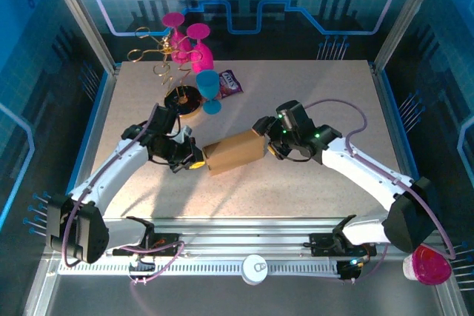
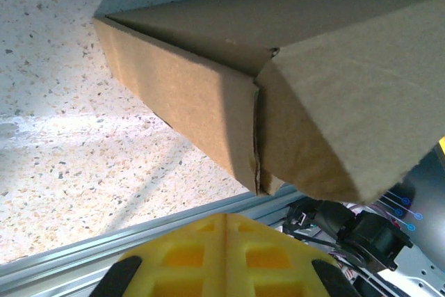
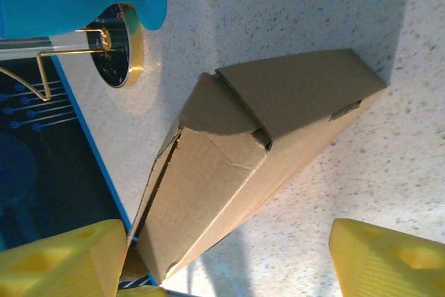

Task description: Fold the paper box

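Observation:
Next, I open my left gripper's closed fingers and pinch the corner seam's lower end (image 2: 261,186) to bring the side flap flush, as it gapes at the box's corner seam beyond them.
The paper box (image 1: 235,152) is a closed brown cardboard box lying on the speckled table between both arms. My left gripper (image 1: 194,160) sits at its left end. In the left wrist view the yellow fingers (image 2: 226,255) are pressed together with nothing between them, and the paper box (image 2: 278,88) lies just beyond their tips. My right gripper (image 1: 265,138) is at the right end. Its jaws (image 3: 229,269) stand wide open, and the paper box (image 3: 229,172) reaches in between them, close to the left finger (image 3: 62,262). A tucked end flap (image 3: 219,113) shows.
At the back left stands a gold wire rack (image 1: 159,53) with pink cups (image 1: 191,48) and a blue cup (image 1: 209,88), on a black round base (image 1: 184,99). A purple packet (image 1: 230,83) lies beside it. A white cap (image 1: 254,269) and a pink cup (image 1: 429,266) sit by the front rail.

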`<state>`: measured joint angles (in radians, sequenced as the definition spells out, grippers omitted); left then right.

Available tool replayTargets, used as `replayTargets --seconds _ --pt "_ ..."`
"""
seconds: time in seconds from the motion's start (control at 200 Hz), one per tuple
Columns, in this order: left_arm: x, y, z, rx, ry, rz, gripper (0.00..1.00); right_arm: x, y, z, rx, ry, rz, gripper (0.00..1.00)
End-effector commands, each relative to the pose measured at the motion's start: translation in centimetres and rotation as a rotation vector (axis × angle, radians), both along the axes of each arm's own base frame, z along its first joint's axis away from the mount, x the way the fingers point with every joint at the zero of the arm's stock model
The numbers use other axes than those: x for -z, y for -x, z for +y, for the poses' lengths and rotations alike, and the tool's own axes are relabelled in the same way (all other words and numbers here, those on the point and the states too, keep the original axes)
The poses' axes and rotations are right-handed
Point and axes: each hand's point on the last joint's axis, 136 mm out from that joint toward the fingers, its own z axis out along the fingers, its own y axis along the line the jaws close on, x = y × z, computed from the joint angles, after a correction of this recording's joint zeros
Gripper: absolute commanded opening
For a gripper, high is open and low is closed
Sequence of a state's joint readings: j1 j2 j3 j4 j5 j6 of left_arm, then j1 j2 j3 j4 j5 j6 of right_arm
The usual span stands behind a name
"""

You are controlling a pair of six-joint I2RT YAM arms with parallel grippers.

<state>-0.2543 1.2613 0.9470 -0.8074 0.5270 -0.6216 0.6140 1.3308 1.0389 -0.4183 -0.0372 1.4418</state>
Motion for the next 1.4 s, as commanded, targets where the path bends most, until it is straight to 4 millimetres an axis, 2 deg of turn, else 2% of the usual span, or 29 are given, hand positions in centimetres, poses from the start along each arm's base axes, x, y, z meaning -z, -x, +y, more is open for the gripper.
replayTargets --seconds 0.0,0.19,0.275,0.45,0.55,0.675,0.76,1.001,1.391 --pt "0.5 0.5 -0.1 0.022 -0.02 0.02 0.0 -0.7 -1.0 0.8 0.073 -0.107 0.014 0.78" --pt "0.5 0.5 -0.2 0.024 -0.018 0.02 0.0 0.0 -2.2 1.3 0.122 -0.182 0.042 0.79" --pt "0.3 0.4 -0.3 0.027 -0.015 0.019 0.0 0.6 -2.1 1.6 0.12 -0.19 0.09 0.79" --pt "-1.3 0.3 -0.4 0.009 0.0 -0.011 0.0 1.9 -2.1 0.8 0.158 -0.184 0.127 0.78" --pt "-3.3 0.0 -0.6 -0.052 0.05 -0.052 0.27 2.4 -2.4 0.5 0.172 -0.194 0.138 0.76" --pt "-6.5 -1.3 -0.8 -0.184 0.146 -0.126 0.46 2.9 -2.5 0.3 0.174 -0.197 0.145 0.73" --pt "-7.5 -2.4 -0.9 -0.281 0.21 -0.129 0.55 3.2 -2.6 0.3 0.179 -0.2 0.154 0.69" --pt "-5.7 -4.1 -0.6 -0.466 0.268 -0.032 0.57 4.0 -2.4 0.2 0.184 -0.21 0.164 0.6" --pt "-1.9 -3.1 0.3 -0.498 0.213 0.037 0.56 4.4 -2.2 0.2 0.181 -0.207 0.169 0.54"
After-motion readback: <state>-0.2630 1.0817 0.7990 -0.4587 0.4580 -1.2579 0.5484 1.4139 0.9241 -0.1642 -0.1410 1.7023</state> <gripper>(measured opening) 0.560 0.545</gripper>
